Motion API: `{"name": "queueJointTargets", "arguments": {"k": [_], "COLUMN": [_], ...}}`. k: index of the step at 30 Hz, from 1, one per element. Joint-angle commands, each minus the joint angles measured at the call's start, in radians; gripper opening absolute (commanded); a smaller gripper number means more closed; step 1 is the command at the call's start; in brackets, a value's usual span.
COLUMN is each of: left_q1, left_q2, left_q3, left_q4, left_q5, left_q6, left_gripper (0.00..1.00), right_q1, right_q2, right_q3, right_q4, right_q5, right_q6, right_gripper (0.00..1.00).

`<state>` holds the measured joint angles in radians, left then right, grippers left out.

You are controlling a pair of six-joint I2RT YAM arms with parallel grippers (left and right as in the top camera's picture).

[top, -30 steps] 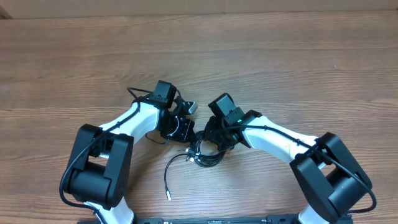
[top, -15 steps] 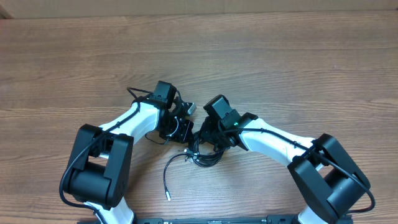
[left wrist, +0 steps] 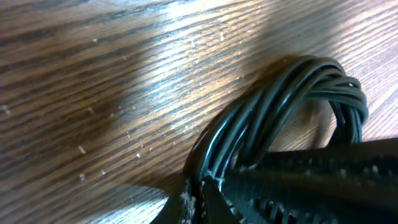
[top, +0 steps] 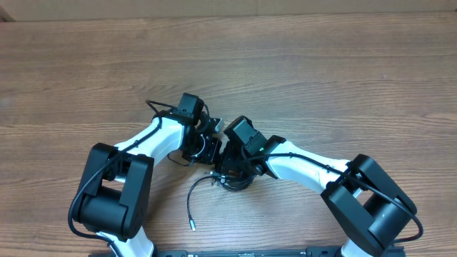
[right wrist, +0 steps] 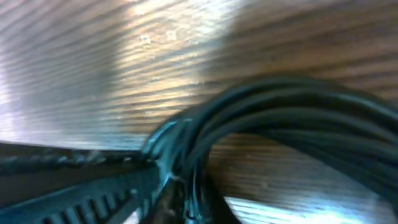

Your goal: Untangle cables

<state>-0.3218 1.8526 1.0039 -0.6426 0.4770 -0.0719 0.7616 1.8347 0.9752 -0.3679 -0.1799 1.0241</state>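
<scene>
Several cables are pinched together in my right gripper close beside my left gripper, so my right gripper should open, take fewer cables [right wrist: 264,102] and pull them clear.
The cables [top: 237,183] are a bundle of thin black cords low in the middle of the table, between the two arms. One loose strand curls down to a silvery tip [top: 191,227]. My left gripper [top: 208,148] is shut on the bundle's upper left edge. In the left wrist view the looped cables [left wrist: 292,93] rise out of its pinched jaws [left wrist: 200,200]. My right gripper [top: 228,168] sits right beside it, shut on the same bundle. In the right wrist view the cords [right wrist: 280,118] run into its closed jaws [right wrist: 180,186]. Both arms hide much of the bundle.
The wooden table [top: 321,78] stretches bare behind and to both sides. A dark ribbed finger [left wrist: 323,174] crosses the left wrist view close to the jaws. The two arm bases [top: 111,189] [top: 368,203] stand at the near edge.
My right gripper has slid left toward the left gripper and closed on the cable bundle. The left gripper has stayed shut in place.
</scene>
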Motion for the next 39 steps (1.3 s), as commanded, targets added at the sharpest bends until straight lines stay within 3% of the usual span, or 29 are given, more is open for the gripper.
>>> {"name": "queueJointTargets", "arguments": {"k": [1,5,11,14,23,31,33,39], "left_q1": [0.002,0.002,0.002,0.001,0.001,0.001,0.001,0.031], "left_q2": [0.012,0.012,0.012,0.012,0.012,0.012,0.012,-0.013], "left_q3": [-0.014,-0.014,-0.014,-0.014,-0.014,-0.014,-0.014,0.023], "left_q4": [-0.023,-0.039,-0.051,-0.051,-0.044,-0.041,-0.041,-0.096], "left_q5": [-0.137,-0.137,-0.074,-0.061,-0.020,0.000,0.000,0.000], "left_q6": [-0.019,-0.018,0.003,0.005,0.005,0.005,0.006,0.053], "left_gripper": [0.04,0.04,0.04,0.04,0.04,0.04,0.04,0.04], "right_q1": [-0.006,-0.032,-0.035,-0.035,-0.017,-0.012,-0.014,-0.088], "right_q2": [0.031,0.030,0.031,0.031,0.048,0.091,0.091,0.062], "right_q3": [-0.007,-0.007,-0.007,-0.007,-0.007,-0.007,-0.007,-0.005], "right_q4": [-0.042,-0.076,-0.045,-0.025,-0.019,0.000,0.000,-0.015], "right_q5": [0.011,-0.004,-0.005,-0.004,0.035,0.002,-0.008,-0.192], "right_q6": [0.005,0.005,0.004,0.005,0.005,0.005,0.005,-0.092], "right_gripper": [0.04,0.04,0.23,0.27,0.26,0.16,0.04,0.04]}}
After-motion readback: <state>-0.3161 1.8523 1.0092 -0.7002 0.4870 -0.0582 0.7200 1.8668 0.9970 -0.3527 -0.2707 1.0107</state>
